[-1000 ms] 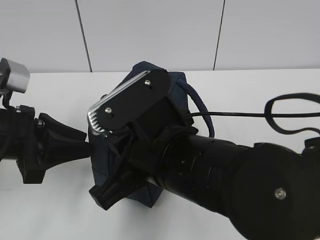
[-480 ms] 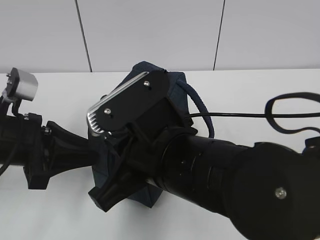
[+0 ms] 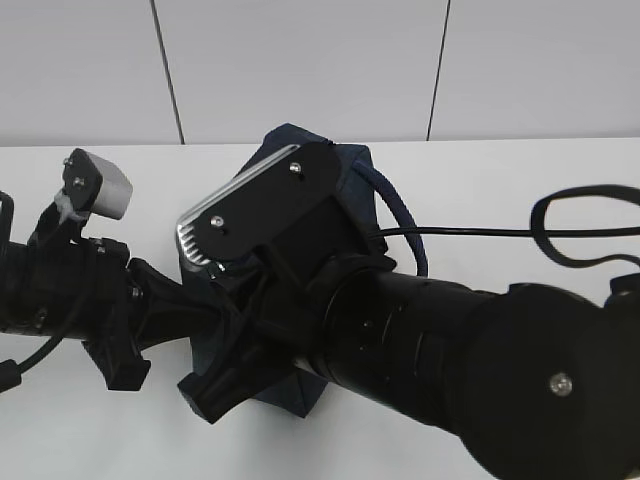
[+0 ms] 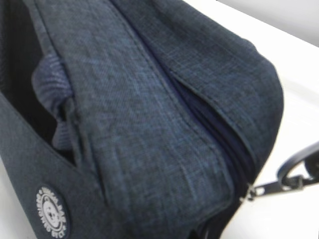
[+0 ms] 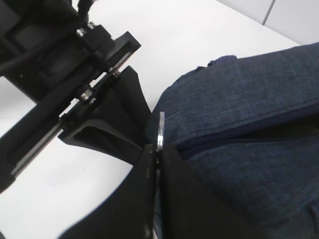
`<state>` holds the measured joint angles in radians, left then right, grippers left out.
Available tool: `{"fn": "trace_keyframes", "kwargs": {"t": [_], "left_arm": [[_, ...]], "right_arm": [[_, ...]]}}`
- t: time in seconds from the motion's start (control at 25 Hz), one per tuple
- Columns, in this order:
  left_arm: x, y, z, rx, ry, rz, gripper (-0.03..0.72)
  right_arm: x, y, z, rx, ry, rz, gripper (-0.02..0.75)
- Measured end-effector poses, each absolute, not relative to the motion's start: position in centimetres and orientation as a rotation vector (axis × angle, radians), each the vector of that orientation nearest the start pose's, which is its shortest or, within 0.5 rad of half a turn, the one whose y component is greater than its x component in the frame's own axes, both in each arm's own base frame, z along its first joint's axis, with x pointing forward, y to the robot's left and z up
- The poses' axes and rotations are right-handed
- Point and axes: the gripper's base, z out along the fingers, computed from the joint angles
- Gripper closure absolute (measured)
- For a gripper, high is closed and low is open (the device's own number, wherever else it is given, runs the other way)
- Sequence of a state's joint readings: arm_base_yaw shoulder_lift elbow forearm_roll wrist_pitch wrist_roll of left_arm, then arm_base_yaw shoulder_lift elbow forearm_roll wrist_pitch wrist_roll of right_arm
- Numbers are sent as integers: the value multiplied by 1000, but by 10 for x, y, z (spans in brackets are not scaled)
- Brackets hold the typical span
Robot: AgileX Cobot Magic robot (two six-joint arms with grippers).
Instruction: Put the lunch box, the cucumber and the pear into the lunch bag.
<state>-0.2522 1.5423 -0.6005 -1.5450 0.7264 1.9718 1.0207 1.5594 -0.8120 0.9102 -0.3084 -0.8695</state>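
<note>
I should use my right gripper to let go of the silver ring pull, now at the bag's edge, at the navy lunch bag's far top edge (image 3: 342,144), toward the wall.
The navy lunch bag (image 3: 355,170) stands mid-table, mostly hidden behind my right arm; one handle (image 3: 403,222) loops on its right. It fills the left wrist view (image 4: 149,124), zipper line shut there, with a metal pull (image 4: 261,189) at its end. My right gripper (image 5: 158,149) is shut on the silver ring pull (image 5: 161,130) at the bag's edge (image 5: 249,99). My left gripper (image 3: 195,322) presses against the bag's left side; its jaws are at the bag's edge. It also shows in the right wrist view (image 5: 117,124). Lunch box, cucumber and pear are out of view.
A black cable (image 3: 480,229) runs from my right arm above the white table (image 3: 480,170) at the right and loops near the right edge. A panelled white wall (image 3: 300,60) stands behind the table.
My left arm has moved right, up against the bag's left side, and its wrist has turned. The right arm and the bag have stayed put.
</note>
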Motion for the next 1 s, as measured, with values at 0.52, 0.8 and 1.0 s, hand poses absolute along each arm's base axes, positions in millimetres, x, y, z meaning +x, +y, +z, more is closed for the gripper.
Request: {"fn": "trace_keyframes", "kwargs": {"t": [0.52,0.8,1.0], "left_arm": [[232,-123,180,1054,2039,-795,673],[232,-123,180,1054,2039,-795,675],[232,-123,180,1058,2040,-795,676]], "right_arm": [[220,264,263,-722,1840,341,738],[281,234,280,-588,1864,280,738],[341,211,282,-472,1906,298,738]]}}
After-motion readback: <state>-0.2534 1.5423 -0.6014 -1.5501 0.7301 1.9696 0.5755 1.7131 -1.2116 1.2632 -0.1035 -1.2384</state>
